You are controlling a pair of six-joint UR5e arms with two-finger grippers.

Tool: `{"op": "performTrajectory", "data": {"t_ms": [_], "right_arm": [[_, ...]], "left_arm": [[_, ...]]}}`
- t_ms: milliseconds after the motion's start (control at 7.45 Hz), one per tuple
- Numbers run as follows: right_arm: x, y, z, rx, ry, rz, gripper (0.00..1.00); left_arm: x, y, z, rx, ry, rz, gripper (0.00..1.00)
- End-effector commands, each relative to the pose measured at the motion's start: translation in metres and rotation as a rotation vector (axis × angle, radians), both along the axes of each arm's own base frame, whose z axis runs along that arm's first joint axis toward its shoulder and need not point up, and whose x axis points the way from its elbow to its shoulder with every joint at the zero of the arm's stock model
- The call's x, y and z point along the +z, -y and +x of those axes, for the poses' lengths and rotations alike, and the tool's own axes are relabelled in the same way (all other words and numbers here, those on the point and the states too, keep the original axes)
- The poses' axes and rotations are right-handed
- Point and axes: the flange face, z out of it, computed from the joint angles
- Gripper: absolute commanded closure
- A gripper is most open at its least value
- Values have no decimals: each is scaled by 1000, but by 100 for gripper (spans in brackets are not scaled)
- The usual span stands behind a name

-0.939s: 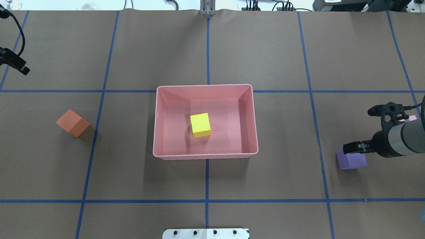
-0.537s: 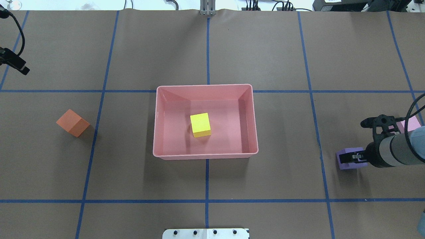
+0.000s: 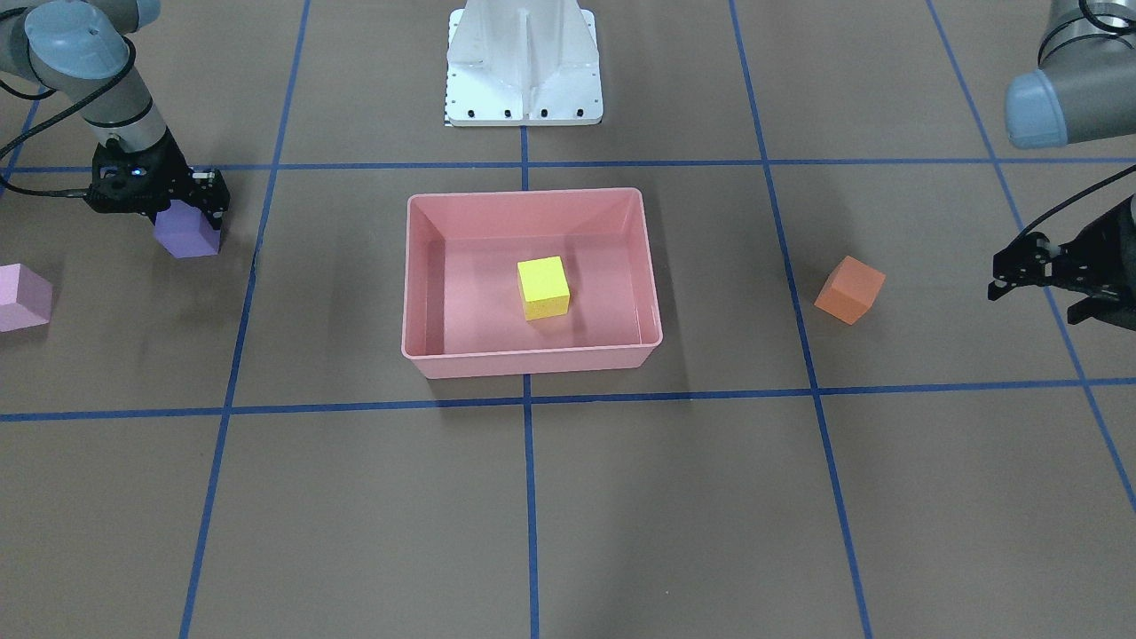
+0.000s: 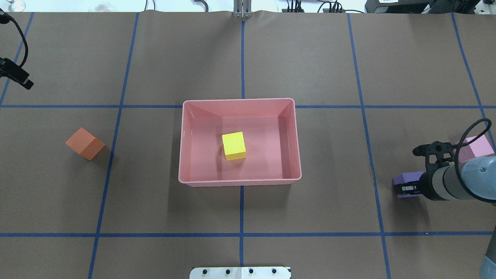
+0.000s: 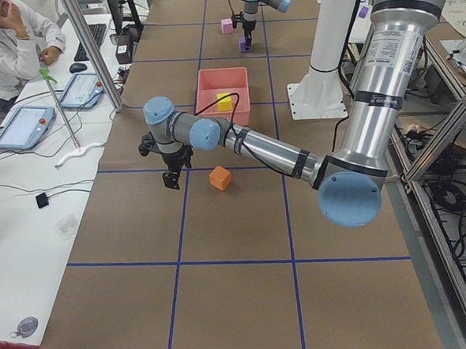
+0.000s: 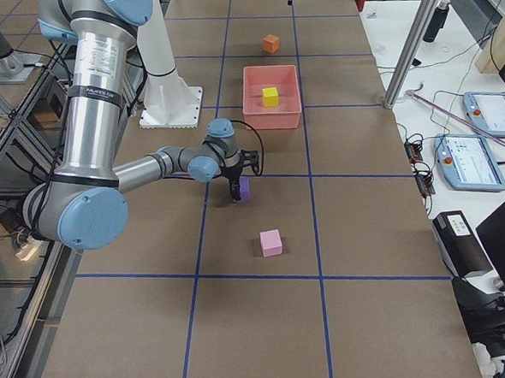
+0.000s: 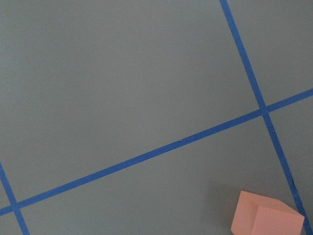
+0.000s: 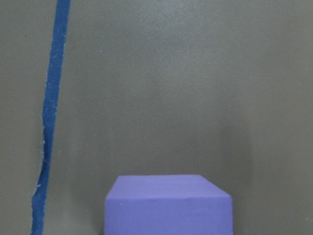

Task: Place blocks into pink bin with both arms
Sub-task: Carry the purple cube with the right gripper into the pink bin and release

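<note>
The robot's right hand should release the purple block in the pink bin (image 3: 462,273), next to the yellow block, toward the light pink block.
The pink bin (image 4: 240,100) stands mid-table with the yellow block (image 4: 234,145) inside it; it also shows in the front view (image 3: 524,193). The purple block (image 3: 186,232) rests on the table. My right gripper (image 3: 182,213) is down over it, its fingers on either side, and looks open. In the right wrist view the purple block (image 8: 168,205) fills the bottom centre. The light pink block (image 4: 478,147) lies just beyond that arm. The orange block (image 4: 85,143) lies left of the bin. My left gripper (image 3: 1034,297) hovers open and empty, farther out than the orange block (image 7: 266,215).
The white pedestal (image 3: 524,62) stands behind the bin on the robot's side. Blue tape lines divide the brown table cover. A seated person (image 5: 7,38) and tablets are at a side table past the table's far edge.
My right gripper has dropped lower over the purple block and uncovered more of the light pink block. The left gripper has barely shifted. The blocks have not moved.
</note>
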Motion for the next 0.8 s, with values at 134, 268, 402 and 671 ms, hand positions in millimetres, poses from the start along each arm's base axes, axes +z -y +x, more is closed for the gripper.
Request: {"op": "performTrajectory", "data": {"t_ms": [134, 268, 402, 671], "right_arm": [[-72, 39, -28, 39, 131, 71, 100], [-114, 62, -42, 64, 176, 100, 100], [-168, 85, -58, 93, 229, 60, 100], [-283, 120, -106, 181, 317, -45, 100]], "left_arm": [[3, -1, 1, 0, 2, -7, 0], [4, -1, 2, 0, 2, -9, 0], [4, -1, 2, 0, 2, -9, 0], [6, 0, 6, 8, 3, -15, 0]]}}
